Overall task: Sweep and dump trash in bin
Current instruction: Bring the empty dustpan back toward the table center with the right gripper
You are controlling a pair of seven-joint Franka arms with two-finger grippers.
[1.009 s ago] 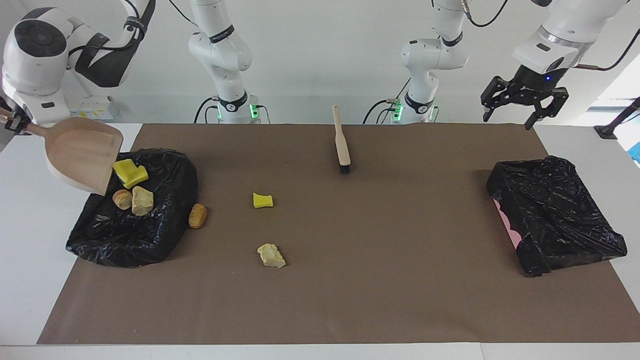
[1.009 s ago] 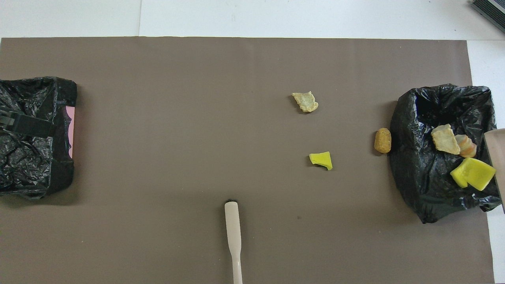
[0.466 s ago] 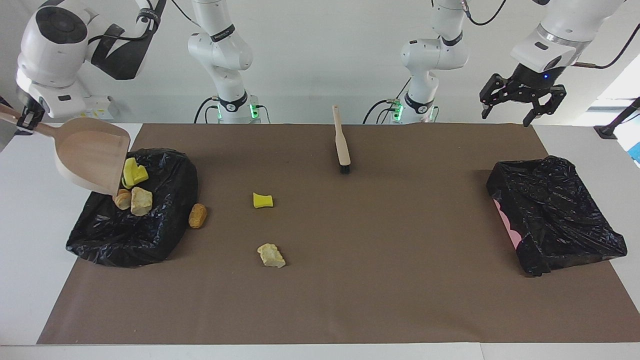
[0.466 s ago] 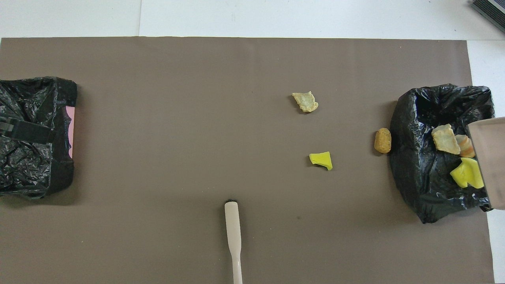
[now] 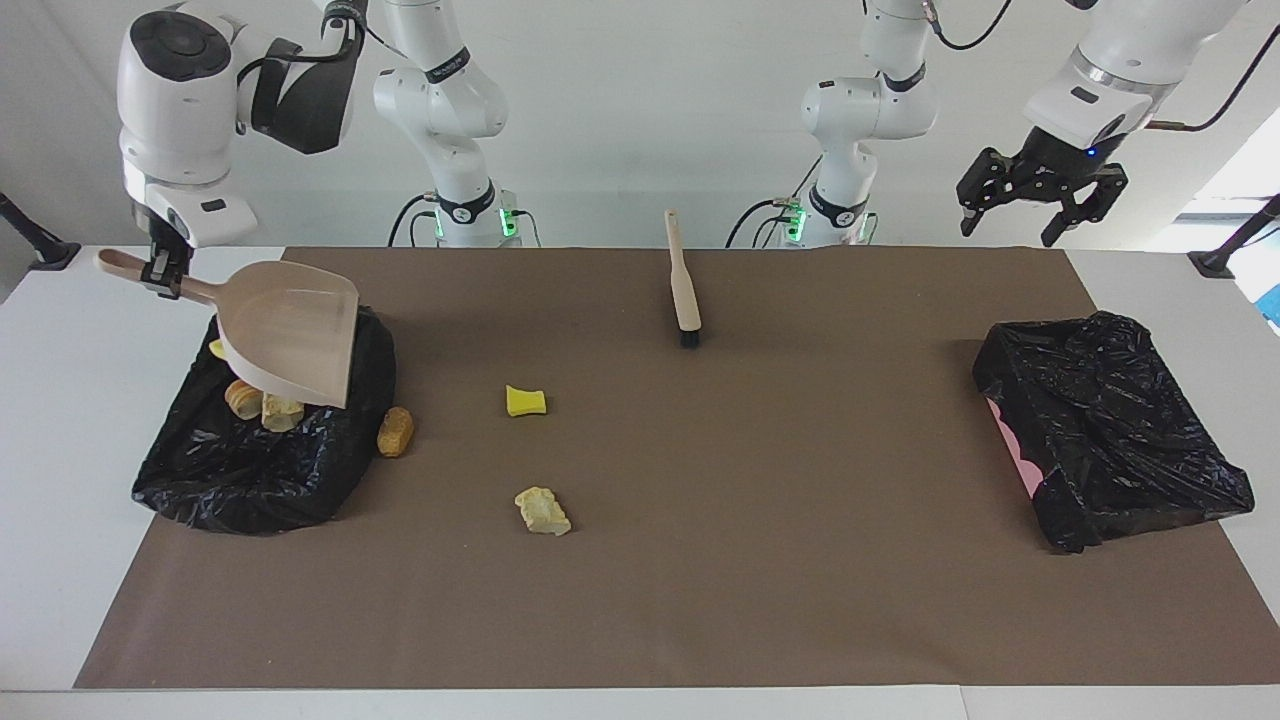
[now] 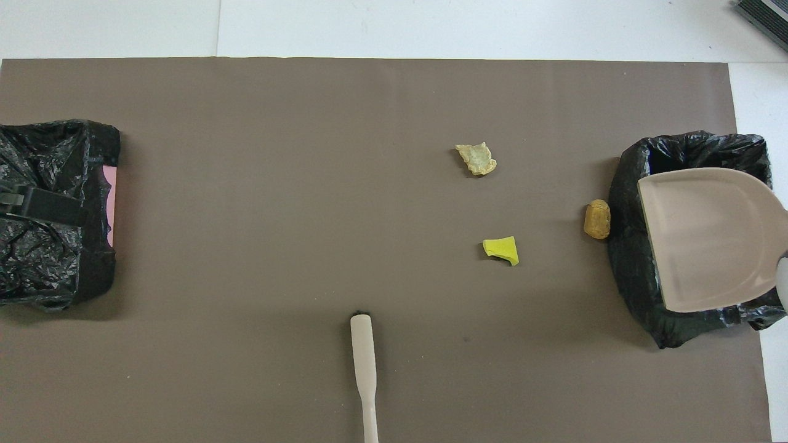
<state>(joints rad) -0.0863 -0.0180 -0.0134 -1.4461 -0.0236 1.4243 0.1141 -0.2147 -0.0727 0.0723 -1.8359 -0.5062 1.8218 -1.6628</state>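
I will use my right gripper to set the beige dustpan down on the brown mat (image 6: 377, 172) next to the beige lump, straight beyond the brush. The dustpan now hangs over the black-lined bin.
My right gripper (image 5: 160, 278) is shut on the handle of the beige dustpan (image 5: 290, 330) (image 6: 708, 237), which hangs almost level over the black-lined bin (image 5: 260, 460) (image 6: 634, 258) at the right arm's end of the table. Under the pan, two pale lumps (image 5: 262, 404) and a yellow sliver (image 5: 216, 348) of trash lie in the bin. On the mat lie an orange-brown lump (image 5: 395, 431) (image 6: 597, 219) against the bin's wall, a yellow chunk (image 5: 525, 401) (image 6: 501, 250) and a beige lump (image 5: 542, 511) (image 6: 476, 158). My left gripper (image 5: 1010, 220) waits open and empty, raised at the left arm's end.
The beige brush (image 5: 684, 290) (image 6: 364, 369) lies on the brown mat (image 5: 760, 560) near the robots' edge, bristles toward the middle. A second black-lined bin (image 5: 1110, 440) (image 6: 55, 209) with a pink edge sits at the left arm's end.
The right arm swung the dustpan from over the bin's outer edge to over the bin's middle and levelled it, so it now covers most of the dumped trash. The left gripper shifted slightly.
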